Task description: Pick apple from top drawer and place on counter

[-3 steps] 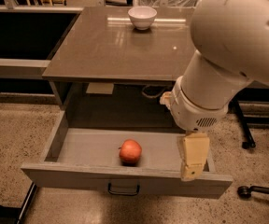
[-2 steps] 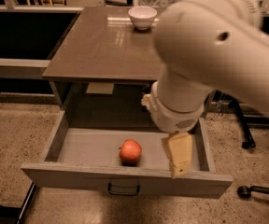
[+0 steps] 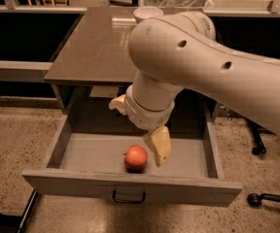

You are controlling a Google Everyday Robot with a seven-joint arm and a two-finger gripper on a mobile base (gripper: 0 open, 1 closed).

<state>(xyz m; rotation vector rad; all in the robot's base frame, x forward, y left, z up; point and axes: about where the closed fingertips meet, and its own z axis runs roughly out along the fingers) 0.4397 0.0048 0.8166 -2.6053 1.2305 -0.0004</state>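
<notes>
Next, my gripper closes around the upper half of the red-orange apple (image 3: 136, 151) near the front of the open top drawer.
The red-orange apple (image 3: 135, 158) lies on the floor of the open top drawer (image 3: 81, 152), near its front and a little left of centre. The drawer's grey front panel (image 3: 72, 187) carries a small black handle (image 3: 128, 197). My gripper (image 3: 158, 145), with yellowish fingers, hangs open above the drawer, roughly over the apple. It holds nothing. The brown-grey counter (image 3: 94, 47) lies above and behind the drawer, partly hidden by my big white arm (image 3: 193, 57).
A white bowl (image 3: 147, 13) stands at the back of the counter. Chair wheels (image 3: 271, 198) and legs are on the speckled floor to the right. Dark cabinets run along the back left.
My arm has swung left and down across the view. The gripper has moved from the drawer's right side to above the apple. The apple has not moved.
</notes>
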